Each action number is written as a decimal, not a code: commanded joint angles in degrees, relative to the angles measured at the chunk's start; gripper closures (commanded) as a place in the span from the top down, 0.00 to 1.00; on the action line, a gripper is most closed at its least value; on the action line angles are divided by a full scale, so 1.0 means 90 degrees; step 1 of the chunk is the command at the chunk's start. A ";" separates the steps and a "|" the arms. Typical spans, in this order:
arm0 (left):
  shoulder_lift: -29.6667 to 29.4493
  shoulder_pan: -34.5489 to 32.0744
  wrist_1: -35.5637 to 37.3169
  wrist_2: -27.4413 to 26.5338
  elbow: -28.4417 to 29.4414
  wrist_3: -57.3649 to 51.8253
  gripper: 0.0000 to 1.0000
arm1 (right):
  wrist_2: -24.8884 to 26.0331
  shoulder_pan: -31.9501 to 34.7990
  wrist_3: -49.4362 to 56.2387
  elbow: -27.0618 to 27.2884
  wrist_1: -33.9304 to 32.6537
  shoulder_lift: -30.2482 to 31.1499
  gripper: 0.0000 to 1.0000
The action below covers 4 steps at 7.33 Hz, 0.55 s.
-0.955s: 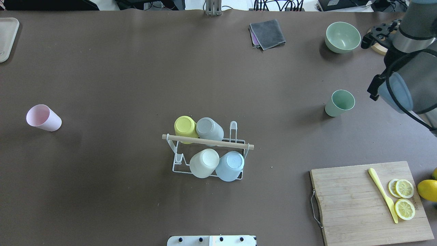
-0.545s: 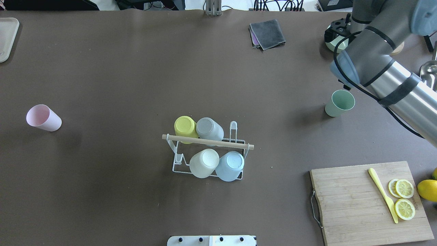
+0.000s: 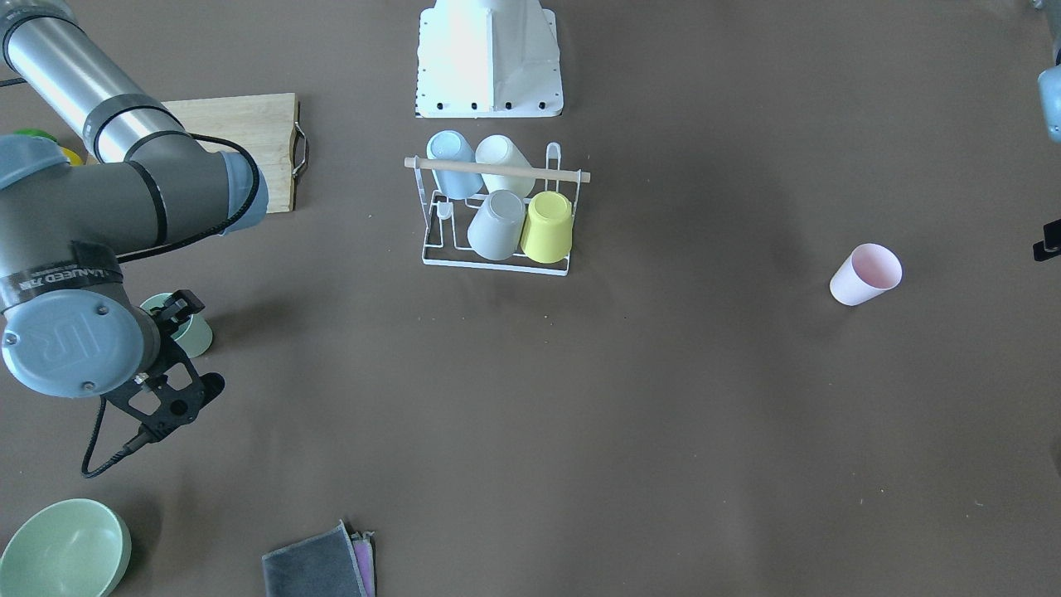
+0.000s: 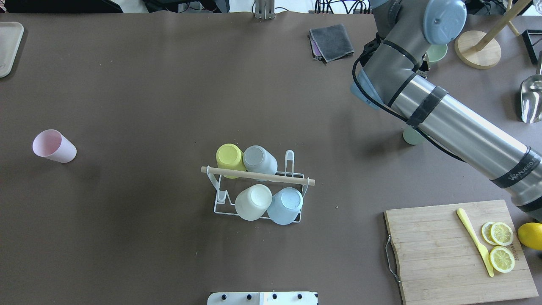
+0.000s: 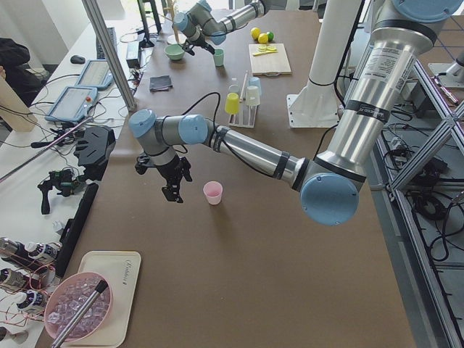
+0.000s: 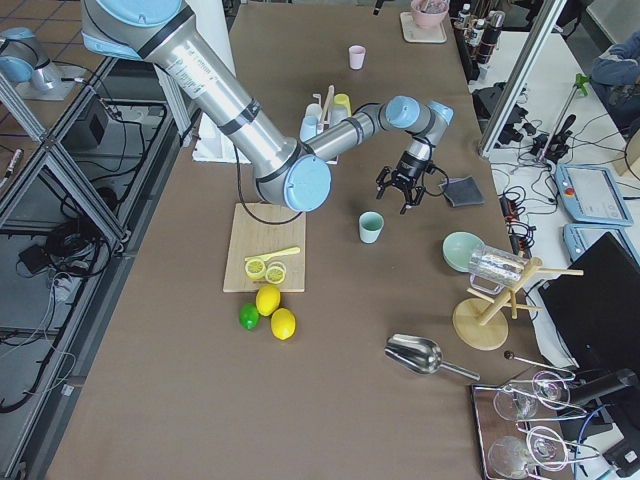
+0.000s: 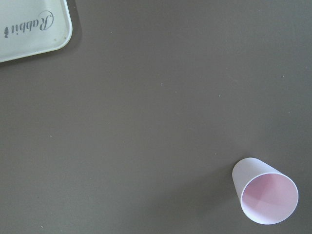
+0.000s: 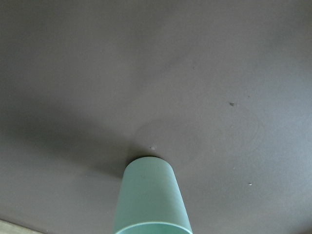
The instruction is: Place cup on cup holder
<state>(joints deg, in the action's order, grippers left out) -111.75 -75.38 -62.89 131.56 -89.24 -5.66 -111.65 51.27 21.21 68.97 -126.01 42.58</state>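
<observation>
The green cup's body (image 3: 197, 337) (image 8: 152, 197) is next for my right gripper, which should go to it and close there, with its fingers across the cup's sides.
The white wire cup holder (image 4: 258, 175) with a wooden rod handle stands mid-table and holds several upturned cups; it also shows in the front view (image 3: 497, 168). A green cup (image 3: 196, 337) stands upright on the robot's right side and is mostly hidden under the right arm in the overhead view (image 4: 409, 137). My right gripper (image 3: 176, 313) hovers behind it with its fingers apart and nothing in them (image 6: 405, 193). A pink cup (image 4: 54, 146) stands on the left side. My left gripper (image 5: 172, 188) hovers beside the pink cup (image 5: 213, 192), open.
A cutting board (image 4: 440, 254) with a yellow knife and lemon slices lies at front right. A folded grey cloth (image 4: 331, 41), a green bowl (image 3: 62, 547), a wooden stand (image 4: 478, 48) and a metal scoop (image 4: 531, 97) are on the far right side. A pale tray (image 4: 8, 46) is at far left.
My right arm has swung in from the right edge over the table, and now its gripper is near the green cup, behind it. The cups and the holder have not moved.
</observation>
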 commanded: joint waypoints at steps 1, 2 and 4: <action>-0.0909 0.0484 0.0219 0.0001 0.1092 0.0003 0.98 | 0.0401 -0.0441 0.0046 -0.0212 0.0007 -0.0014 1.00; -0.1048 0.0669 0.0181 0.0020 0.1339 0.0061 0.98 | 0.0422 -0.0520 0.0123 -0.0213 0.0007 0.0024 1.00; -0.1195 0.1224 0.0161 0.0020 0.1583 0.0575 0.98 | 0.0781 -0.0715 0.0464 -0.0222 -0.0003 0.0161 1.00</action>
<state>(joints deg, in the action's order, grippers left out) -121.22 -67.60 -61.37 131.76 -76.93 -3.57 -106.80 45.87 23.70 67.08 -126.00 43.36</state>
